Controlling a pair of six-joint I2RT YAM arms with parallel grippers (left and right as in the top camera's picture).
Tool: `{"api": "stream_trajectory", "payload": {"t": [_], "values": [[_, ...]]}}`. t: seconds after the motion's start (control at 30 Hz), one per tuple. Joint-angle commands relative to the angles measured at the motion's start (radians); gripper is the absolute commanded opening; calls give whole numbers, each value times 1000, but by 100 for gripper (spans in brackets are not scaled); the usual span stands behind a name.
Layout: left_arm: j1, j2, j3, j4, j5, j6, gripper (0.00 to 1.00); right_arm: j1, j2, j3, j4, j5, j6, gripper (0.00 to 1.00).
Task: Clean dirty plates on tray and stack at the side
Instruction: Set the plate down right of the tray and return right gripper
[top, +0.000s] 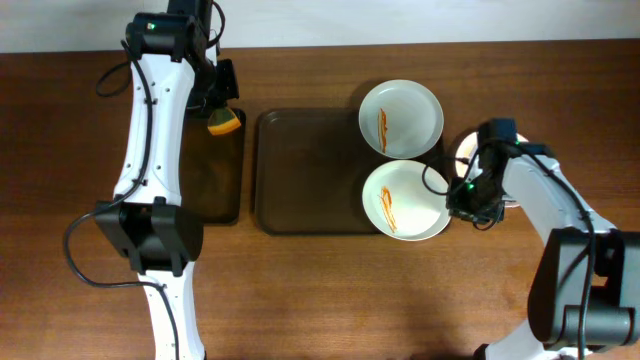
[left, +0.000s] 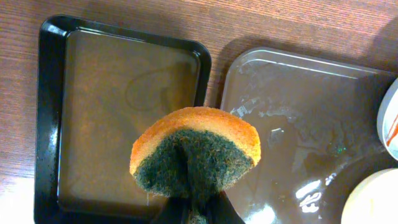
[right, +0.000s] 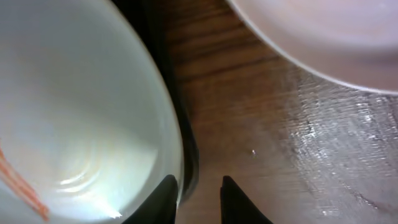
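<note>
I will use my right gripper to pull the front plate by its rim to the brown tray's empty end (top: 305, 185), because it crowds the back plate far from the sponge.
Two white plates with orange-red smears sit at the right end of the brown tray (top: 305, 170): one at the back (top: 400, 117), one at the front (top: 405, 198). A third plate (top: 467, 150) lies on the table to the right, mostly hidden by my right arm. My right gripper (top: 462, 200) is open at the front plate's right rim. In the right wrist view (right: 199, 193) one finger is over that plate (right: 81, 124) and the other outside it. My left gripper (left: 199, 214) is shut on an orange and green sponge (left: 196, 152) above the black tray (left: 50, 112).
The narrow black tray (top: 210, 175) lies left of the brown tray, whose wet surface (left: 298, 124) shows in the left wrist view. The third plate (right: 323, 43) lies on wet wood close to my right gripper.
</note>
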Motion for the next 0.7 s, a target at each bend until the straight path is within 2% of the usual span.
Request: {"api": "stream_trajectory", "payload": {"t": [0.0, 0.13, 0.23, 0.3, 0.43, 0.53, 0.67], "values": [[-1, -13, 18, -2, 4, 12, 0, 70, -5, -45, 21, 17, 11, 18], [-1, -13, 18, -3, 4, 12, 0, 172, -5, -44, 42, 13, 65, 4], [-2, -13, 18, -6, 4, 12, 0, 256, -6, -26, 52, -77, 104, 4], [-2, -13, 18, -5, 4, 12, 0, 312, -5, 30, 66, -85, 198, 4], [-1, -13, 18, -6, 4, 12, 0, 433, 3, 68, 283, -63, 439, 4], [-1, -13, 18, -6, 4, 12, 0, 510, 42, 68, 376, 86, 511, 4], [-1, -13, 18, -5, 4, 12, 0, 517, 102, 68, 387, 92, 517, 4]]}}
